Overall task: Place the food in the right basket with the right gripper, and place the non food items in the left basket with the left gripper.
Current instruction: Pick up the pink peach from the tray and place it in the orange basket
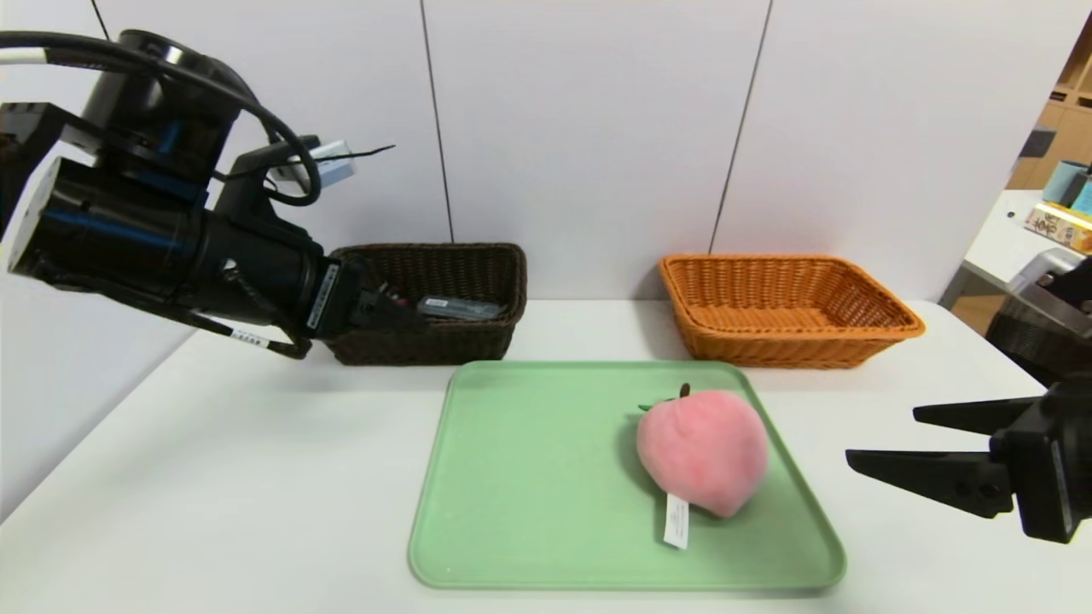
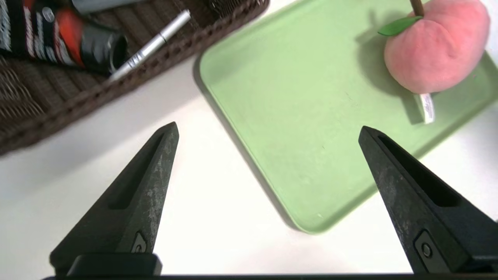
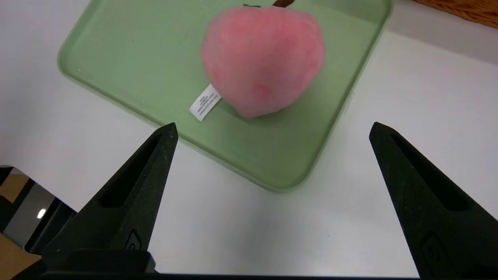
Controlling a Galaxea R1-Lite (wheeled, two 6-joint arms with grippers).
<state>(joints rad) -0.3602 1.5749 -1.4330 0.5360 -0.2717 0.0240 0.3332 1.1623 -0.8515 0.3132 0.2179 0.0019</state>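
My right gripper goes to the pink plush peach next. It should close around the peach's tapered half [image 1: 714,466] [image 3: 262,81], opposite its stem and near the white tag.
A pink plush peach [image 1: 701,450] [image 2: 435,46] [image 3: 264,58] with a white tag lies on the right half of the green tray [image 1: 529,477] [image 2: 303,97] [image 3: 128,50]. The dark brown left basket [image 1: 461,264] [image 2: 78,105] holds a black-and-red tube [image 2: 58,39], a silver pen [image 2: 151,42] and a grey item [image 1: 461,307]. The orange right basket [image 1: 887,320] [image 3: 467,9] stands behind the tray's right side. My left gripper [image 1: 397,311] [image 2: 267,126] hovers at the brown basket's front left, open and holding nothing. My right gripper [image 1: 883,437] [image 3: 273,125] is open just right of the tray, facing the peach.
White wall panels close off the back of the white table. A side table with boxes [image 1: 1058,226] stands at the far right. The left arm's bulky body [image 1: 162,230] hangs over the table's left side.
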